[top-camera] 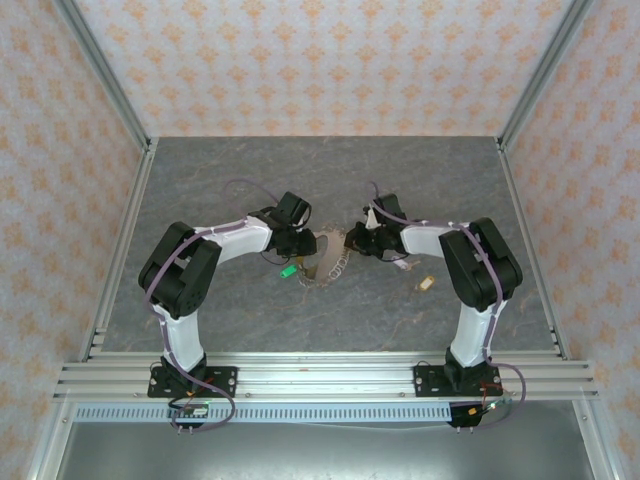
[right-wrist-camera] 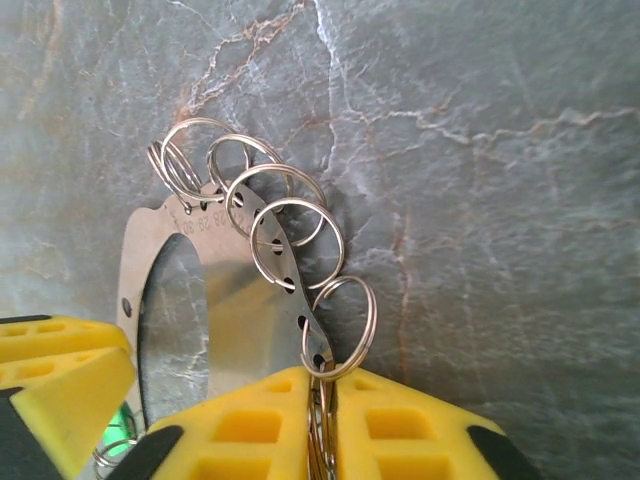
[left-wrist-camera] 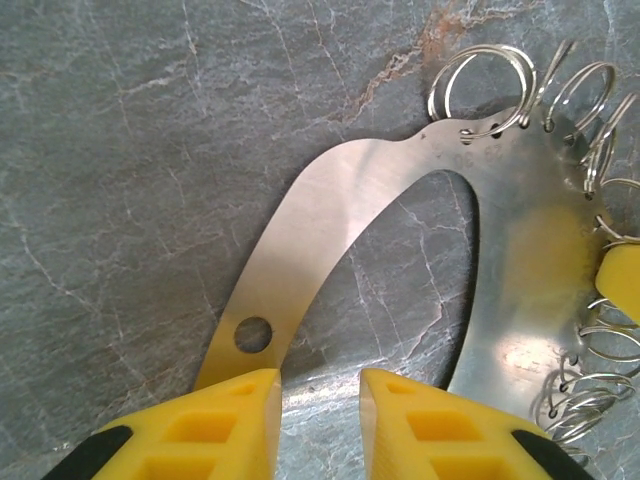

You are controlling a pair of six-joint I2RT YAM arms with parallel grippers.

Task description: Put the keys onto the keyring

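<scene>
The plate's thin part runs under my left gripper's finger, outside the gripper's gap. So I should open wider, straddle the thin part by its round hole (left-wrist-camera: pixel 253 335) and grip it.
The keyring (top-camera: pixel 330 262) is a flat oval metal plate (left-wrist-camera: pixel 330 200) with several split rings (right-wrist-camera: pixel 290 240) hooked along one edge, and it lies on the grey table. A small green tag (top-camera: pixel 287 271) sits at its left end. My left gripper (left-wrist-camera: pixel 320 400) is at that end with a narrow gap between its jaws; its left finger (left-wrist-camera: pixel 225 420) sits on the plate's thin band and only table shows in the gap. My right gripper (right-wrist-camera: pixel 325 410) is shut on split rings at the plate's ringed edge. One tan-headed key (top-camera: pixel 425 284) lies loose on the table inside the bend of the right arm.
Metal frame posts and patterned walls enclose the table (top-camera: pixel 330 180) on three sides. The two wrists meet near the table's middle, and the left gripper's yellow finger (right-wrist-camera: pixel 50 370) shows close beside the right one.
</scene>
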